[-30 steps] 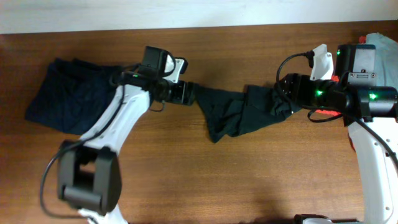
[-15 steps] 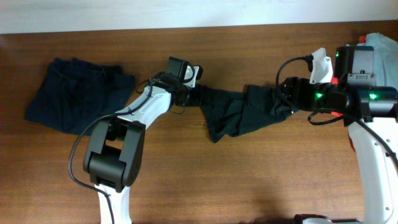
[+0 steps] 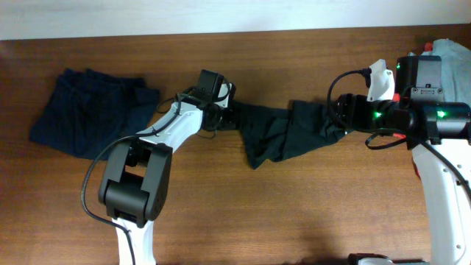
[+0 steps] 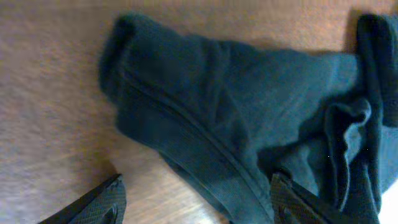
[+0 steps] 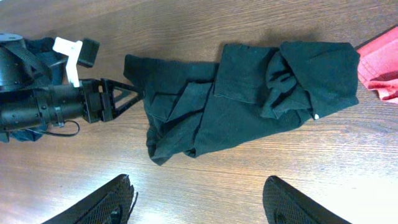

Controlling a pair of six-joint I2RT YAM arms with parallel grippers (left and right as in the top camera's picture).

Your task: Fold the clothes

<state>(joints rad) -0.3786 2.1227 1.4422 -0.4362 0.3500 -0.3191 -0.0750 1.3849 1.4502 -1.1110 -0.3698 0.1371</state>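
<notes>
The middle of the dark green garment is bunched up in folds, so my left gripper needs to grip the garment's near end (image 3: pixel 247 116), raise it high so it hangs, and lay it out before folding.
A crumpled dark green garment (image 3: pixel 276 136) lies across the middle of the wooden table. It also shows in the left wrist view (image 4: pixel 236 106) and the right wrist view (image 5: pixel 236 106). My left gripper (image 3: pixel 234 114) is open at the garment's left end, low over the table, with the garment's edge between its fingers (image 4: pixel 196 186). My right gripper (image 3: pixel 337 116) is open and empty, raised above the garment's right end (image 5: pixel 198 180). A folded dark navy garment (image 3: pixel 88 110) lies at the far left.
A red cloth (image 3: pixel 383 134) lies under my right arm, seen at the right edge of the right wrist view (image 5: pixel 380 62). A light grey-blue cloth (image 3: pixel 452 50) sits at the back right corner. Bare wood (image 3: pixel 280 213) fills the front of the table.
My left gripper has moved down at the green garment's left end. The right arm has barely moved.
</notes>
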